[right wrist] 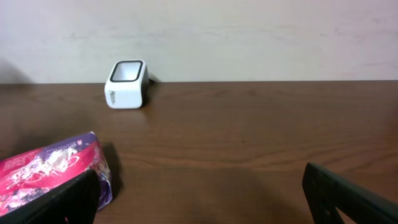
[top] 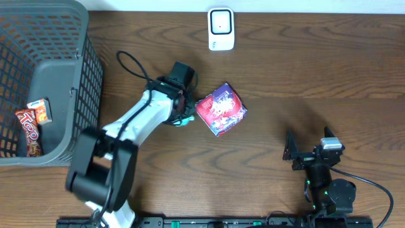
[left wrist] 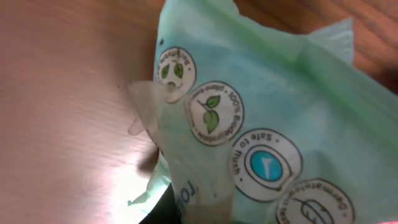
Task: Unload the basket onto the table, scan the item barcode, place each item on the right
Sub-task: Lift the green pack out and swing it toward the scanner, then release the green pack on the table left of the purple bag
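Observation:
My left gripper has the green packet. It will let go of it on the table [top: 190,85] between the basket and the pink packet.
My left gripper [top: 182,109] is shut on a pale green packet [left wrist: 267,124] printed with round leaf badges. The packet fills the left wrist view and hides most of the jaws. From overhead only a teal corner of the green packet [top: 184,121] shows under the gripper. The white barcode scanner [top: 221,28] stands at the table's far edge, and the right wrist view shows the scanner [right wrist: 127,84] too. My right gripper [top: 302,154] rests open near the front right, nothing between its fingers [right wrist: 59,199].
A pink and purple packet [top: 220,109] lies just right of the left gripper; the right wrist view has this pink packet [right wrist: 50,171] at lower left. A grey mesh basket [top: 76,95] with candy bars [top: 30,130] fills the left side.

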